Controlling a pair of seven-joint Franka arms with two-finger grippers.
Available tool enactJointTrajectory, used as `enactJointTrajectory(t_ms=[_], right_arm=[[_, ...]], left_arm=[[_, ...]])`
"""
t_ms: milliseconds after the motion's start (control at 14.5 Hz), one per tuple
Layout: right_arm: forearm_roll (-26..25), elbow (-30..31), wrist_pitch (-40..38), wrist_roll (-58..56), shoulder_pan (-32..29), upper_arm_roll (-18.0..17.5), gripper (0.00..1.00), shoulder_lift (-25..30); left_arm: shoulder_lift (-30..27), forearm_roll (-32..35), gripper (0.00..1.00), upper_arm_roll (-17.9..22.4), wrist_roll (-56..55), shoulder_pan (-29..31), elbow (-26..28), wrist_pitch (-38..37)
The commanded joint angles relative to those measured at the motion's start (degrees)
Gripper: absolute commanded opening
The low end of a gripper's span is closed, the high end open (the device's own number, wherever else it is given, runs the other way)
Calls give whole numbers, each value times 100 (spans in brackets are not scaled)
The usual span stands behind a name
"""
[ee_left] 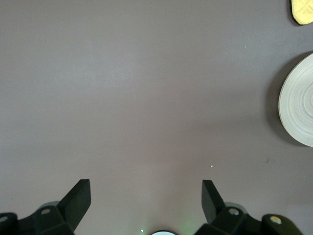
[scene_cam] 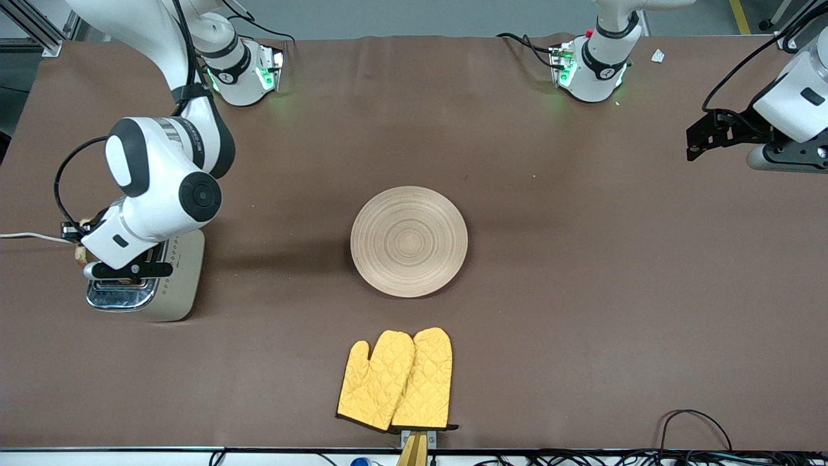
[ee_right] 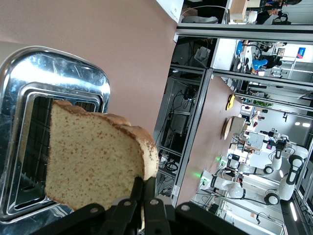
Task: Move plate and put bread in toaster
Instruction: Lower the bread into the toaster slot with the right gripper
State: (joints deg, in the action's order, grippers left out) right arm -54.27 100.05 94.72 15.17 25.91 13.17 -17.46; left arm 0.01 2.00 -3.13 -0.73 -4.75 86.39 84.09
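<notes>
Next, I release the bread slice from my right gripper in the toaster slot farther from the white cord (scene_cam: 132, 268) (ee_right: 38, 152).
The round wooden plate (scene_cam: 409, 241) lies at the table's middle, and its edge shows in the left wrist view (ee_left: 298, 103). The cream toaster (scene_cam: 181, 285) stands at the right arm's end of the table. My right gripper (scene_cam: 123, 275) is over its chrome top (ee_right: 63, 83). In the right wrist view this gripper (ee_right: 144, 188) is shut on the crust edge of the brown speckled bread slice (ee_right: 93, 161), held upright over the slots. My left gripper (scene_cam: 693, 139) waits open and empty above bare table at the left arm's end (ee_left: 145, 193).
A pair of yellow oven mitts (scene_cam: 396, 380) lies near the table's front edge, nearer to the front camera than the plate; one tip shows in the left wrist view (ee_left: 303, 12). The toaster's white cord (scene_cam: 26, 236) runs off the table's end.
</notes>
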Motion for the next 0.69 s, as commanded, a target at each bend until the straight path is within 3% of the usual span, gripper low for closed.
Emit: enactJointTrajectory(t_ms=[0, 619], right_arm=[[-128, 67, 55, 57, -95, -60, 0, -20], [-84, 164, 152, 109, -104, -69, 0, -170]], left_arm=[[-71, -77, 100, 32, 108, 0, -25, -103], [-88, -77, 100, 32, 82, 0, -34, -103]])
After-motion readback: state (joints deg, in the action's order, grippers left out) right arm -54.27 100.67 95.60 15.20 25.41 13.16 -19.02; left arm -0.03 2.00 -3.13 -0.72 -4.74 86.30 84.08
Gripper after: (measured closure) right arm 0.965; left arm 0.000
